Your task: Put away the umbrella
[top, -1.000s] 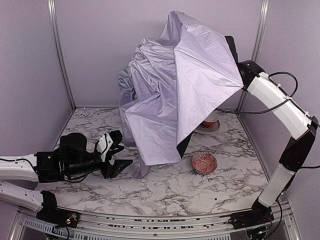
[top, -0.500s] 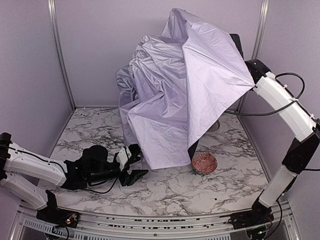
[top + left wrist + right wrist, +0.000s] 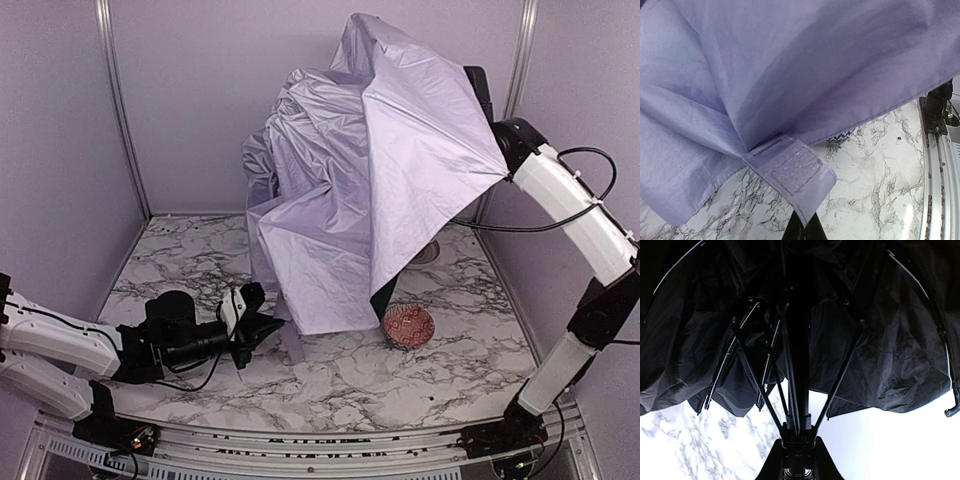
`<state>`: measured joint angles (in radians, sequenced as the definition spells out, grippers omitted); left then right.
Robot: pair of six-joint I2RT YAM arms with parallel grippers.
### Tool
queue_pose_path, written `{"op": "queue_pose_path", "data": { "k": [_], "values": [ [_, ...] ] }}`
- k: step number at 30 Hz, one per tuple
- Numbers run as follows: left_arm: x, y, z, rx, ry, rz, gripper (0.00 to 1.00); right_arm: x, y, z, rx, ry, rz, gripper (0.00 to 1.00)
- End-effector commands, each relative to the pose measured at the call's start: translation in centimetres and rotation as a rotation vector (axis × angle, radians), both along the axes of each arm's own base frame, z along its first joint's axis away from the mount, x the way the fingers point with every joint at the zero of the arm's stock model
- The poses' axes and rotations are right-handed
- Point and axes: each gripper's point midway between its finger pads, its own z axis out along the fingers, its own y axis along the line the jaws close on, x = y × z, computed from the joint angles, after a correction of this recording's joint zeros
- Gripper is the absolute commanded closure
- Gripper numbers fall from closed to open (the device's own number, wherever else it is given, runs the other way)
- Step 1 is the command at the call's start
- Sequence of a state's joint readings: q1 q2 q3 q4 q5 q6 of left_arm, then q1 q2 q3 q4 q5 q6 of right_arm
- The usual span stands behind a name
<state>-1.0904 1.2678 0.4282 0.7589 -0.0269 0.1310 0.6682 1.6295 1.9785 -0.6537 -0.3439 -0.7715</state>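
The robot's right gripper will release the umbrella on the table [image 3: 297,338] between the left gripper and the red patterned bowl. The umbrella now hangs above the table's back.
The umbrella [image 3: 380,200] hangs half-open above the back of the table, pale lavender outside. Its black underside and ribs [image 3: 860,340] fill the right wrist view. My right gripper [image 3: 800,447] is shut on the umbrella's black shaft, low at the hub; in the top view the canopy hides its jaws. A lavender closing strap [image 3: 790,172] with a stitched patch hangs from the canopy's lower edge. My left gripper [image 3: 266,328] lies low over the table with its jaws shut on the tip of that strap [image 3: 291,342].
A red patterned bowl [image 3: 408,325] sits on the marble table [image 3: 350,385], just right of the canopy's lower edge. A plate [image 3: 430,252] peeks out behind the canopy at the back right. Lavender walls close in the sides and back. A metal rail [image 3: 940,165] runs along the near edge.
My left arm swung right toward the canopy's lower edge and its open jaws closed on the strap. The canopy shifted slightly right and up with the right arm.
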Motion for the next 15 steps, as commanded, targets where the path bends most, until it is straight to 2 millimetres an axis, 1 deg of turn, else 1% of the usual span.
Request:
{"op": "queue_pose_path", "data": {
  "k": [1, 4, 6, 9, 12, 15],
  "values": [
    [0.6, 2.0, 2.1, 0.009, -0.117, 0.067, 1.0, -0.3, -3.0, 5.2, 0.05, -0.151, -0.103, 0.91],
    [0.5, 2.7, 2.0, 0.07, -0.141, 0.072, 1.0, 0.4, -4.3, 5.8, 0.037, -0.181, -0.18, 0.92],
    [0.7, 3.2, 1.6, 0.115, -0.143, 0.091, 1.0, 0.4, -5.0, 6.2, 0.041, -0.19, -0.2, 0.92],
    [1.2, 4.3, 1.2, 0.163, -0.164, 0.137, 1.0, 0.3, -5.3, 6.6, 0.045, -0.195, -0.205, 0.92],
    [1.4, 4.7, 1.5, 0.206, -0.206, 0.147, 1.0, -0.2, -4.7, 5.8, 0.023, -0.187, -0.155, 0.92],
    [2.6, 4.5, 1.1, 0.316, -0.263, 0.163, 1.0, -1.9, -2.9, 5.0, 0.009, -0.157, -0.042, 0.9]
  ]
}}
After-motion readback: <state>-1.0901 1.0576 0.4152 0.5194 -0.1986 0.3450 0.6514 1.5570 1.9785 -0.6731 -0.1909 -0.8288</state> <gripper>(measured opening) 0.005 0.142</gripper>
